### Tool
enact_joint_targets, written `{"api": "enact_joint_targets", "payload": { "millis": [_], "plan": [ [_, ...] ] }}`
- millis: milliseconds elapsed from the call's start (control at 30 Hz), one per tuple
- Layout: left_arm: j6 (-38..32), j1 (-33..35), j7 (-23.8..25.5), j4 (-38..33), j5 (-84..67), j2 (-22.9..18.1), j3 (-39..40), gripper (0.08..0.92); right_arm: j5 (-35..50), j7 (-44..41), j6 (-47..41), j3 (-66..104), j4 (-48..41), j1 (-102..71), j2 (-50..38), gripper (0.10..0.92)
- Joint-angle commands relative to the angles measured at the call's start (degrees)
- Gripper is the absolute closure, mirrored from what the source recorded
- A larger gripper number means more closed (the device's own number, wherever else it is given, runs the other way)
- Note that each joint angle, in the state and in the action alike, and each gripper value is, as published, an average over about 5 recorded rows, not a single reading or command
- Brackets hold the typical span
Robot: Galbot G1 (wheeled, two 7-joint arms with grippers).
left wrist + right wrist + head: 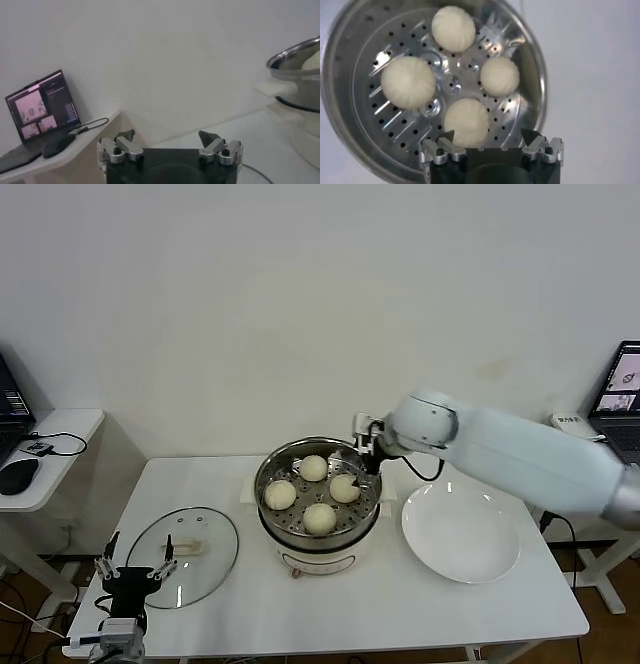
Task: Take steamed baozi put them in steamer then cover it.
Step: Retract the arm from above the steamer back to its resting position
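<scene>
The steamer needs covering, so my left gripper next closes on the bar of the cream handle (pixel 179 545) on the glass cover.
The steamer (pixel 276 467) stands mid-table on its white base; several cream-white baozi lie on its perforated tray (pixel 451 84), among them one (pixel 313 468), one (pixel 320 518) and one (pixel 466 121) nearest my right gripper. My right gripper (pixel 371 452) hovers open and empty just above the steamer's right rim; in the right wrist view (pixel 488 136) its jaws stand wide apart above that baozi. The glass cover (pixel 184 556) with its cream bar handle lies flat on the table at front left. My left gripper (pixel 136 564) is open and empty at the cover's front-left edge (pixel 167 137).
A flat white plate (pixel 462 532) lies empty to the right of the steamer. A side desk with a mouse (pixel 18 474) and laptop (pixel 42 107) stands at the left. Another laptop (pixel 622 399) is at far right. The table's front edge is close to my left gripper.
</scene>
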Motion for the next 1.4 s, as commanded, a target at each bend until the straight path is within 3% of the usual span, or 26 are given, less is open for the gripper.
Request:
{"api": "enact_joint_targets", "payload": {
  "millis": [33, 200, 433, 567, 733, 933, 1133, 1400],
  "plan": [
    [-0.6, 0.1, 0.1, 0.8, 0.2, 0.3, 0.2, 0.177, 5.7, 26.2, 18.3, 23.4, 11.9, -29.0, -15.7, 0.203],
    [-0.9, -0.1, 0.1, 1.5, 0.2, 0.3, 0.5, 0.177, -3.0, 30.2, 30.5, 52.2, 13.6, -58.5, -11.4, 0.203],
    [-1.3, -0.5, 0.0, 2.8, 0.5, 0.8, 1.7, 0.177, -15.4, 26.1, 46.9, 81.9, 13.4, -86.3, 7.1, 0.202],
    [-1.4, -0.8, 0.2, 4.5, 4.1, 1.3, 2.1, 0.177, -15.2, 23.0, 54.5, 91.3, 13.4, -94.7, 17.6, 0.203],
    [-5.2, -1.7, 1.1, 9.1, 23.7, 2.5, 1.1, 0.177, -13.6, 21.0, 54.5, 98.1, 14.7, -102.3, 27.2, 0.202],
    [-10.1, -1.1, 1.4, 14.0, 47.2, 8.3, -0.3, 0.177, -14.5, 21.1, 50.4, 103.9, 18.2, -108.8, 33.8, 0.203],
    [-10.7, -1.1, 1.4, 16.6, 57.1, 11.2, -0.2, 0.177, -14.4, 21.9, 50.2, 108.1, 19.1, -110.7, 37.2, 0.203],
    [-9.8, -6.3, 1.8, 23.5, 58.9, 12.5, 1.1, 0.177, -14.0, 22.4, 50.2, 111.1, 18.4, -111.1, 37.6, 0.203]
  ]
}}
